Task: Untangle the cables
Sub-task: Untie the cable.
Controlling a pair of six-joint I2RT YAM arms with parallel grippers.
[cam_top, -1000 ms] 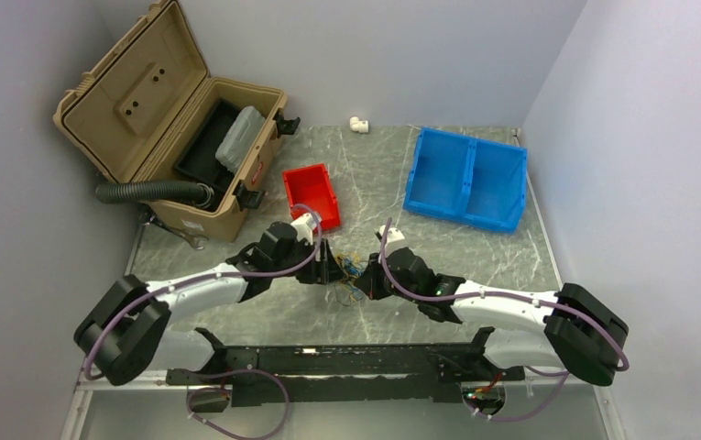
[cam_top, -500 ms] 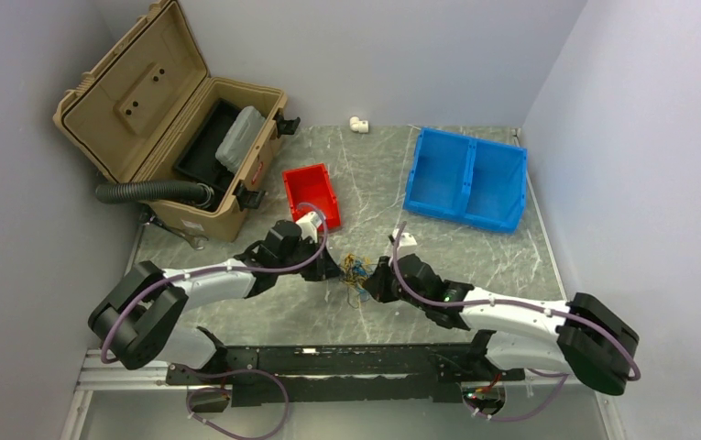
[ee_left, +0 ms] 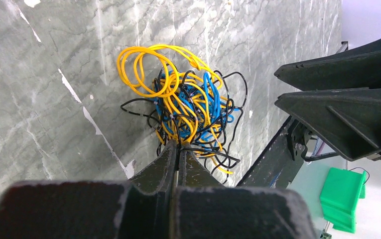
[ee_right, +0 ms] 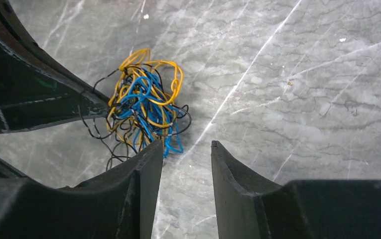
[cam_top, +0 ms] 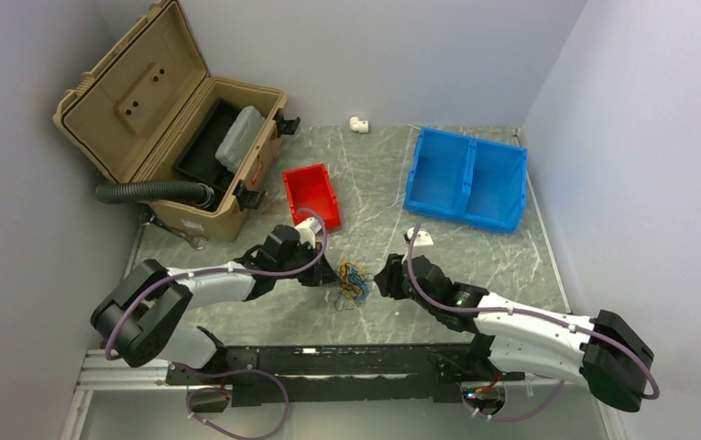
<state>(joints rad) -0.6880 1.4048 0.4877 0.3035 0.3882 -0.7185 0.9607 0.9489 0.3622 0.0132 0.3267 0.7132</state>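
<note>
The robot's left gripper holds black strands of cable caught in the loose cables, so the right gripper needs to grip the blue and yellow clump (ee_right: 159, 128) to pull it away from the left gripper.
The cables (cam_top: 354, 280) are a small tangle of thin yellow, blue and black wire loops lying on the grey marble table between the two arms. My left gripper (cam_top: 333, 275) comes in from the left; in its wrist view it (ee_left: 178, 147) is shut on a few black strands at the near edge of the cables (ee_left: 188, 107). My right gripper (cam_top: 381, 280) sits just right of the tangle. In its wrist view the right gripper (ee_right: 186, 144) is open over bare table, and the cables (ee_right: 143, 107) lie beyond its left finger (ee_right: 148, 164).
An open tan toolbox (cam_top: 172, 137) with a black ribbed hose (cam_top: 149, 191) stands at the back left. A red bin (cam_top: 312, 194) is behind the left gripper and a blue bin (cam_top: 465, 179) at the back right. A black frame rail (cam_top: 346, 362) runs along the near edge.
My left gripper has shut on strands of the tangle. My right gripper has let go, opened and drawn back a little to the right.
</note>
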